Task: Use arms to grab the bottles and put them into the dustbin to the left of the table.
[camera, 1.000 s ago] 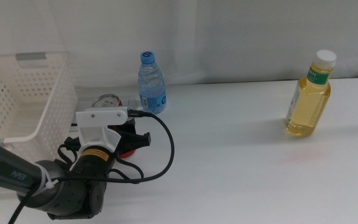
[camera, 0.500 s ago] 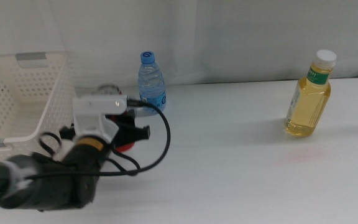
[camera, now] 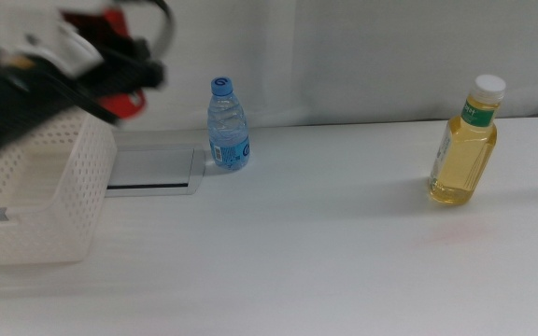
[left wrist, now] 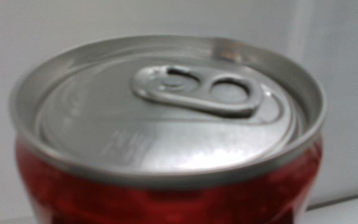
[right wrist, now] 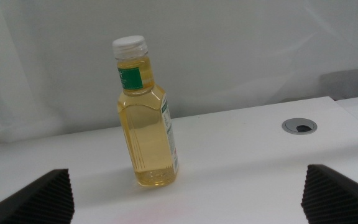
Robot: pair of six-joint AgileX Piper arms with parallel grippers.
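My left gripper is to release the red soda can inside the dustbin (camera: pixel 43 181), just behind the dustbin's grey front handle.
My left gripper (camera: pixel 127 82) is a motion-blurred shape high at the far left, shut on the red soda can (camera: pixel 122 101), above the far right corner of the basket (camera: pixel 52 182). In the left wrist view the can (left wrist: pixel 166 130) fills the picture with its silver top and pull tab; the jaws are hidden. A small clear water bottle (camera: pixel 228 126) with a blue cap stands at the back of the table. The yellow-liquid bottle (camera: pixel 463 145) stands upright at the right. My right gripper (right wrist: pixel 188 199) is open, its jaws wide apart short of that bottle (right wrist: pixel 146 118); that arm is out of the middle view.
A grey recessed panel (camera: pixel 152 170) lies in the white table (camera: pixel 325 252) between the basket and the water bottle. A round cable hole (right wrist: pixel 299 126) sits in the tabletop right of the yellow bottle. A white backdrop rises behind the table.
The left arm has lifted the red can off the table beside the grey panel and swung it up and left, over the basket's corner. Both bottles stayed put.
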